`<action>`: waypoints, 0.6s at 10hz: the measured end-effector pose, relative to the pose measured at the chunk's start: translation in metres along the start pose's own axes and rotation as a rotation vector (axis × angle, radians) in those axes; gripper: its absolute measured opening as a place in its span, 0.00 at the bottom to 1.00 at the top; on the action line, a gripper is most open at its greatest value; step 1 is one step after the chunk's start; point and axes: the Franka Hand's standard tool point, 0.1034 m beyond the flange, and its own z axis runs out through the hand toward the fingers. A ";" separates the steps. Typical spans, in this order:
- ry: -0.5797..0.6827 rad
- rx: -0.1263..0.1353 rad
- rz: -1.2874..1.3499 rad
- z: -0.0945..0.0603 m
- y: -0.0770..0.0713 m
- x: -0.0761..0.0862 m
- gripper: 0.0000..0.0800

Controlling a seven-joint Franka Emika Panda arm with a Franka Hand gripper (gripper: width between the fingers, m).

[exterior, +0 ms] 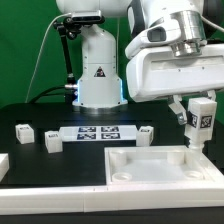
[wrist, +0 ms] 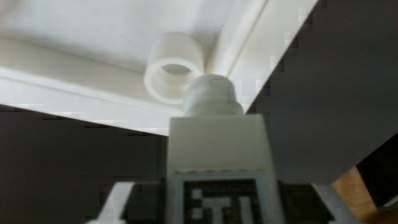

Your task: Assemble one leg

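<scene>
The base's near corner socket [exterior: 192, 173] [wrist: 175, 68] is just below the leg. I will let go of the leg with my gripper once it is upright in that socket.
My gripper [exterior: 199, 112] is shut on the leg [exterior: 201, 117], a small white block with a black-and-white tag, and holds it upright at the exterior view's right. The leg's lower peg [exterior: 195, 146] hangs just over the far right corner of the large white base [exterior: 150, 165]. In the wrist view the leg [wrist: 217, 160] fills the middle, its round tip [wrist: 208, 96] close to a raised white socket [wrist: 173, 72] in the base's corner pocket [wrist: 107, 55]. Whether the tip touches the socket I cannot tell.
The marker board [exterior: 98, 133] lies behind the base. Three loose white legs lie around it: one [exterior: 22, 130], another [exterior: 50, 142] and a third [exterior: 147, 133]. The robot's white pedestal [exterior: 98, 75] stands at the back.
</scene>
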 end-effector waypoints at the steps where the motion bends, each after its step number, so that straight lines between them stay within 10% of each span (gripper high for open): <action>1: -0.002 -0.001 -0.013 0.002 0.002 -0.001 0.36; 6: 0.000 -0.006 -0.021 0.021 0.016 0.009 0.36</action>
